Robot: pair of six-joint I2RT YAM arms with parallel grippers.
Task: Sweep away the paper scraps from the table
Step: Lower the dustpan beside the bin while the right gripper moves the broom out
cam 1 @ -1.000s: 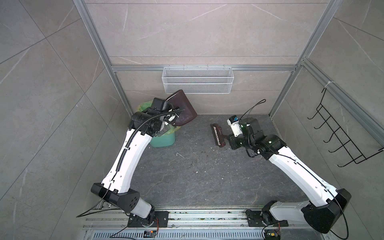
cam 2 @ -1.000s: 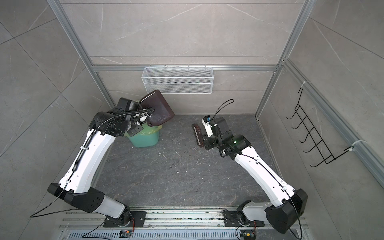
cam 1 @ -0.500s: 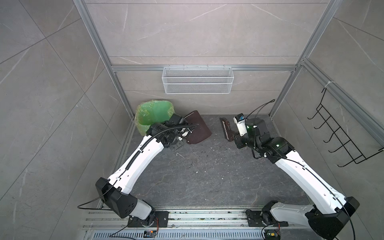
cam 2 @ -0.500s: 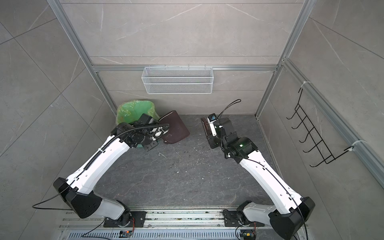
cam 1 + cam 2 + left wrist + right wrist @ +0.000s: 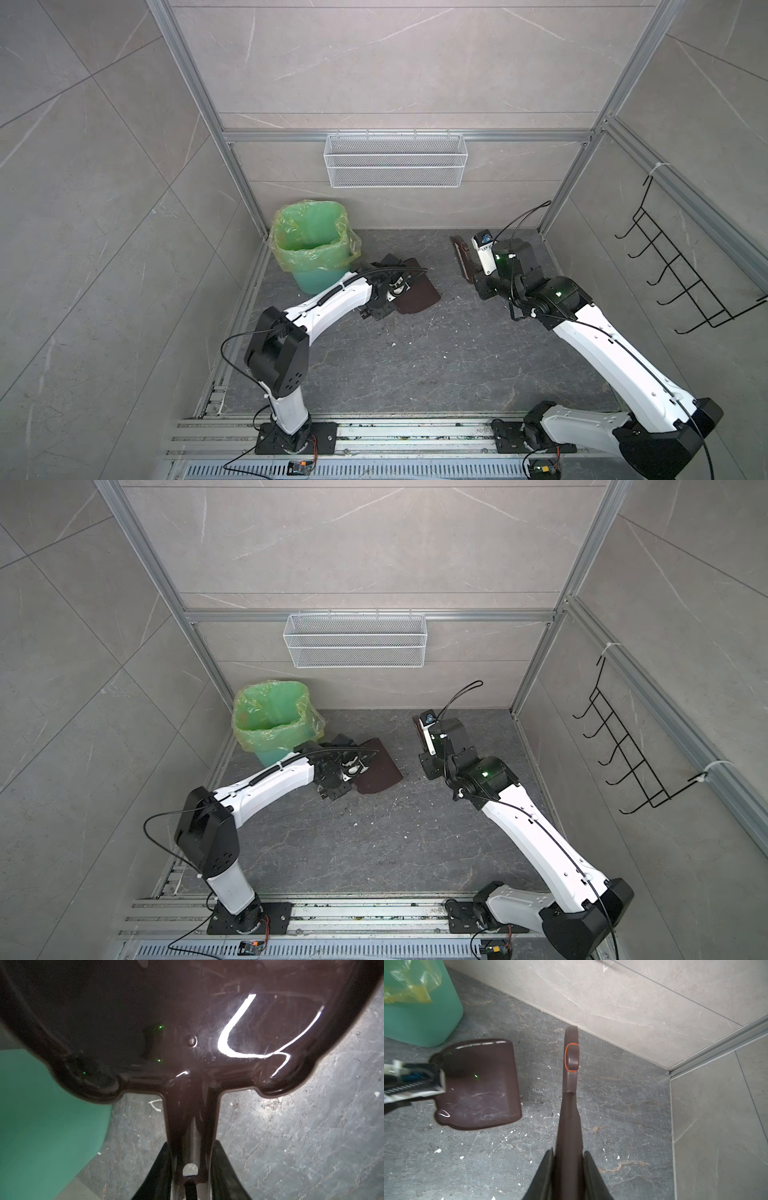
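Observation:
I should release the dark brown dustpan from my left gripper on the table (image 5: 424, 307) between the green bin and the brown brush.
No paper scraps show in any view; only tiny white crumbs (image 5: 409, 343) dot the dark grey table (image 5: 415, 374). My left gripper (image 5: 192, 1144) is shut on the handle of a dark brown dustpan (image 5: 417, 291), which lies low on the table just right of the green bin (image 5: 311, 245). The same pan shows in a top view as the dustpan (image 5: 376, 766) and in the right wrist view as the dustpan (image 5: 479, 1084). My right gripper (image 5: 568, 1152) is shut on the handle of a brown brush (image 5: 571, 1076), held near the back right corner, with the brush (image 5: 463, 259) pointing toward the back wall.
The green bin (image 5: 270, 717) with its plastic liner stands in the back left corner. A white wire basket (image 5: 395, 166) hangs on the back wall. A black hook rack (image 5: 681, 274) hangs on the right wall. Aluminium rails (image 5: 374, 432) edge the front.
The left arm brought the dustpan down from above the bin onto the table to the bin's right. The right arm carried the brush back and to the right.

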